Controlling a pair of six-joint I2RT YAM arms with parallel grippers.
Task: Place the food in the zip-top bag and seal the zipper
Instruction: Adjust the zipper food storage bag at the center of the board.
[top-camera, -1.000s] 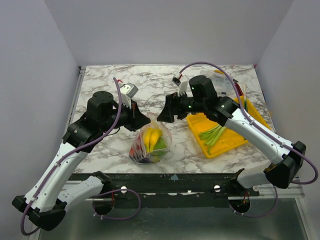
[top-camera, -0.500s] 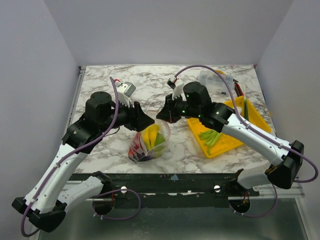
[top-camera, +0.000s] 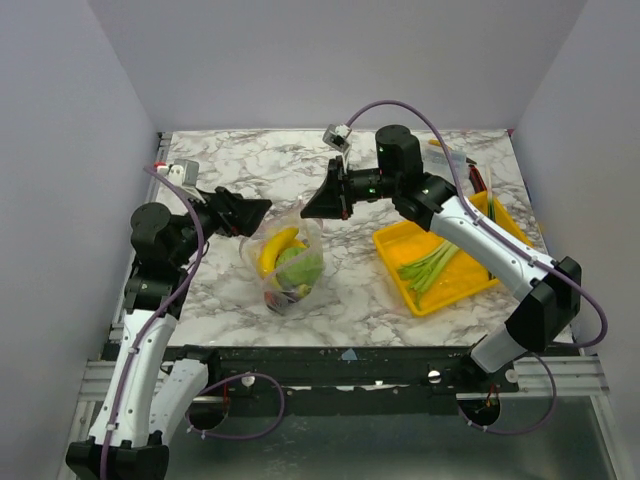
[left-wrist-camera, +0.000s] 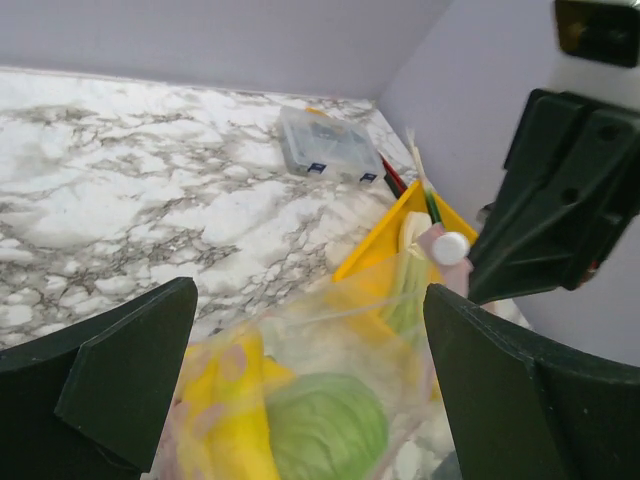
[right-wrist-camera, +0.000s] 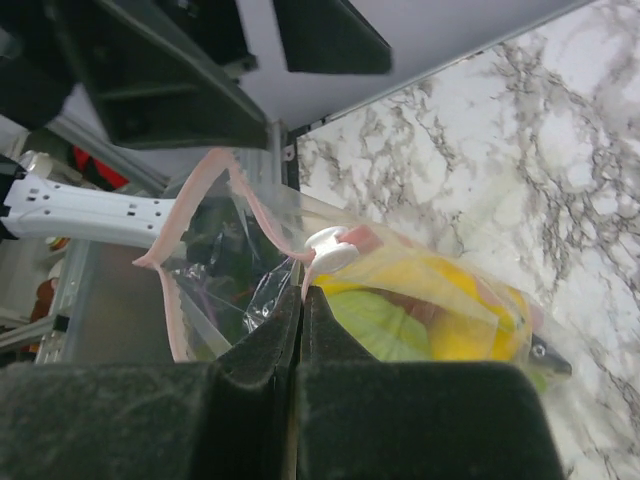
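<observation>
Next, my left gripper pinches the bag (right-wrist-camera: 343, 284) beneath the slider before my right gripper regrips, as that one is shut against the white slider and the zipper gapes.
The zip-top bag (top-camera: 285, 262) stands mid-table with the food inside: yellow bananas (top-camera: 275, 248) and a round green one (top-camera: 298, 268), with dark pieces below. My right gripper (top-camera: 308, 210) is shut on the bag's top edge (right-wrist-camera: 302, 295), just under the white slider (right-wrist-camera: 335, 250). Left of the slider the pink zipper (right-wrist-camera: 190, 215) splits into two strips, so the mouth gapes there. My left gripper (top-camera: 255, 217) is open beside the bag's left side. The bag lies between its fingers (left-wrist-camera: 120, 370) without touching them. The green food (left-wrist-camera: 325, 425) shows through the plastic.
A yellow tray (top-camera: 400, 245) holding spring onions (top-camera: 425, 265) lies right of the bag. A rigid clear box (top-camera: 455, 165) sits at the back right, also visible as the clear box (left-wrist-camera: 325, 145) in the left wrist view.
My left gripper opened, let go of the bag and drew back left. My right gripper shut on the bag's top edge by the slider and moved back. The bag shifted left.
</observation>
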